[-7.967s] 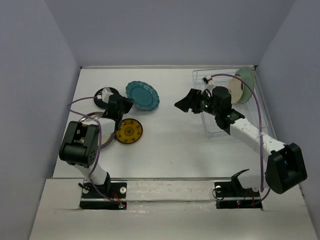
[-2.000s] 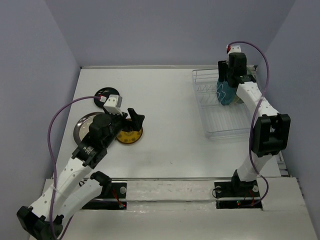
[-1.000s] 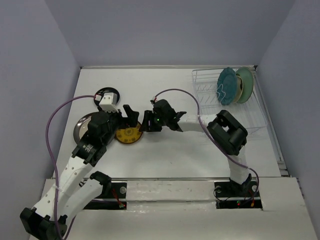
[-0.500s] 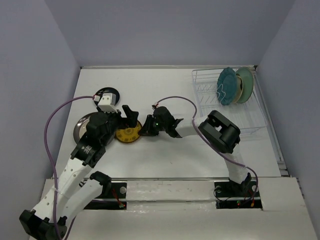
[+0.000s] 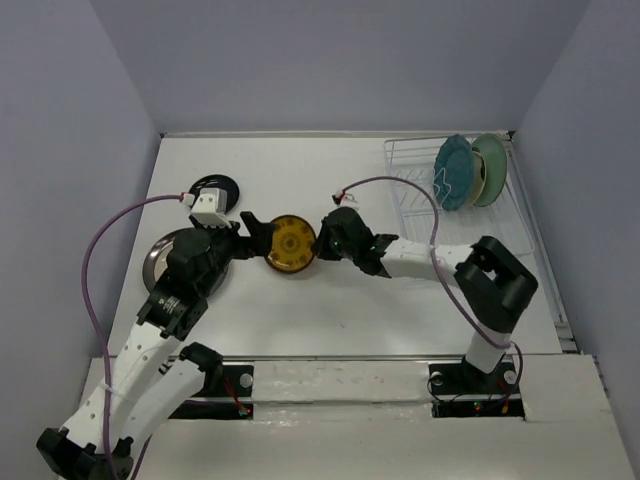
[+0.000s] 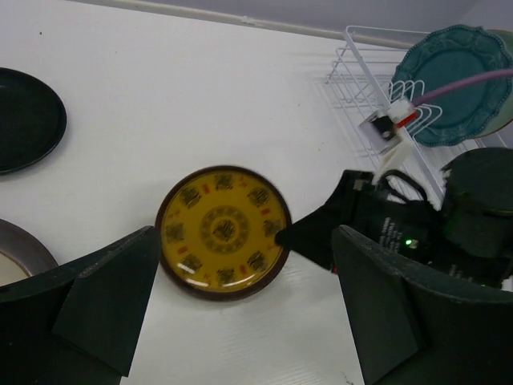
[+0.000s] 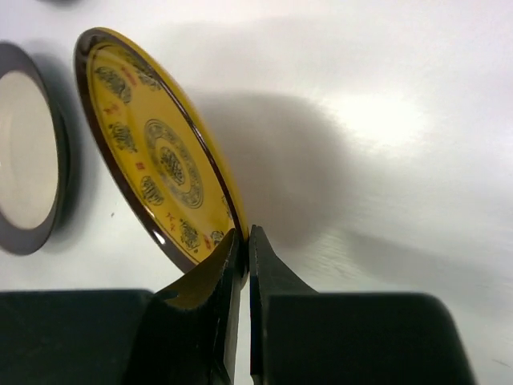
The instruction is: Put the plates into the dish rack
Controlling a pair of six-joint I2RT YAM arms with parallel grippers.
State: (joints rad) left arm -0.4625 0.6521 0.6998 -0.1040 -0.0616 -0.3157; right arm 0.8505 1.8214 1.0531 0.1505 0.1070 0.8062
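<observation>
Next, I release the small yellow patterned plate, now tilted up off the table, from my right gripper in the dish rack (image 5: 437,185) against the scalloped teal plate.
My right gripper (image 5: 318,243) (image 7: 244,237) is shut on the right rim of the small yellow patterned plate (image 5: 291,242) (image 7: 152,152), which tilts up off the table. The left gripper (image 5: 250,232) (image 6: 244,265) stands open just left of that plate (image 6: 224,233), holding nothing. The small black plate (image 5: 215,188) (image 6: 24,116) and the silver metal plate (image 5: 165,255) (image 7: 28,160) lie flat at the left. In the white wire dish rack (image 5: 430,250) (image 6: 361,72) the scalloped teal plate (image 5: 452,172) (image 6: 461,84) and a pale mint plate (image 5: 490,168) stand upright.
The right arm stretches across the middle of the table from its base at the near right. Purple cables loop over both arms. Grey walls close in the table at the back and on both sides.
The right gripper has shut on the yellow plate's rim and carried it up and to the right. The left gripper has opened and moved up.
</observation>
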